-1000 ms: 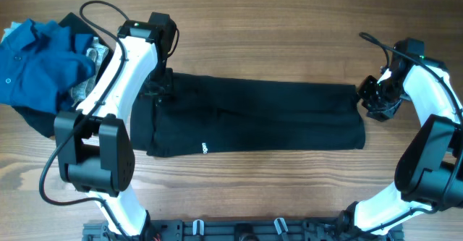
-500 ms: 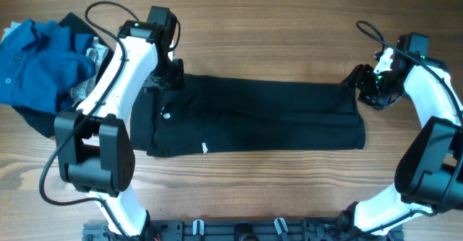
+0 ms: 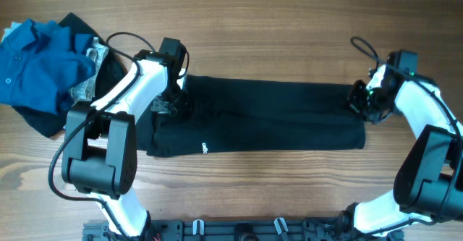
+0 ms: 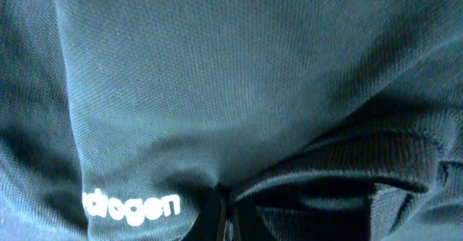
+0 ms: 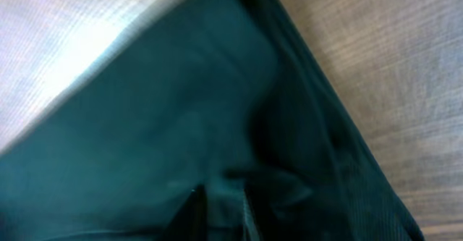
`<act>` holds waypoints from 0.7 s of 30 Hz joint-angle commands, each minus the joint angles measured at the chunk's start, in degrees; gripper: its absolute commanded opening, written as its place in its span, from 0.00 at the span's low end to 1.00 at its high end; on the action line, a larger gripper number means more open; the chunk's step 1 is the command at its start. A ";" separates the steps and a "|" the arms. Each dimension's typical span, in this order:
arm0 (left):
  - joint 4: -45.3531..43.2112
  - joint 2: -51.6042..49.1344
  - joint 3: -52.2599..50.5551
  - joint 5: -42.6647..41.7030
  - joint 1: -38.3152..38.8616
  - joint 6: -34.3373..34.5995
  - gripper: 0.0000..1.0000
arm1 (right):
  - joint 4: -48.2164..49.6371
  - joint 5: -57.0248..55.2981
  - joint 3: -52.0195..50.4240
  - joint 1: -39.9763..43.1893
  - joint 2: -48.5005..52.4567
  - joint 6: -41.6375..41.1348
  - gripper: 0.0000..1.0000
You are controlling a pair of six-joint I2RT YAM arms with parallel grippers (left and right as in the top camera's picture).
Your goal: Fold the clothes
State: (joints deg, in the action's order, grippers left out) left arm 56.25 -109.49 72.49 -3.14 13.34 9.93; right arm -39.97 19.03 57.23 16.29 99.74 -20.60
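The robot's right gripper pinches the black shirt short of the shirt's end, so it should open, take the shirt's end edge itself [image 3: 364, 130] and fold it inward.
The clothes [image 3: 260, 118], a black shirt, lie as a long flat strip across the middle of the table, with a small white logo [image 3: 204, 148] near the front left. My left gripper [image 3: 173, 105] is down on the strip's left end. In the left wrist view the left gripper [image 4: 228, 216] is shut, pinching a ridge of black fabric beside the white logo print [image 4: 130, 206] and the collar [image 4: 362, 158]. My right gripper [image 3: 359, 100] sits on the strip's far right corner. The right wrist view has the right gripper [image 5: 221, 212] closed on a bunch of the dark fabric [image 5: 159, 125].
A bright blue polo shirt [image 3: 36, 60] is heaped at the back left, over a dark cloth [image 3: 43, 121] and a grey-white patterned cloth [image 3: 88, 74]. Bare wooden table [image 3: 275, 38] shows behind and in front of the strip. The left arm's cable [image 3: 130, 38] loops above it.
Both grippers came inward from the strip's far edge onto the shirt's ends and closed on the fabric. The left end of the shirt is now bunched under the left gripper.
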 commanded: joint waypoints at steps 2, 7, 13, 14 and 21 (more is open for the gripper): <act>1.25 2.38 -0.04 -0.24 -0.11 -0.52 0.04 | 3.43 -5.29 -5.66 0.02 -0.42 -5.90 0.09; 1.42 5.99 -0.04 -0.24 -0.11 -0.55 0.04 | 1.38 -9.79 -5.81 0.07 -0.42 -7.93 0.04; 1.66 9.60 -0.04 -0.24 -0.11 -0.55 0.04 | -4.94 -19.56 -5.81 0.07 -0.42 -9.55 0.23; 1.68 9.62 -0.04 -0.24 -0.11 -0.55 0.04 | -5.16 -19.67 -5.81 0.07 -0.42 -9.40 0.25; 2.12 9.64 -0.04 -0.24 -0.11 -0.57 0.04 | 0.09 -6.97 -3.89 0.07 -0.44 -0.92 0.25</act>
State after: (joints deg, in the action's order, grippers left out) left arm 57.63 -100.97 72.47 -3.14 13.34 9.93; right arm -42.24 9.28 53.01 16.16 98.13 -25.58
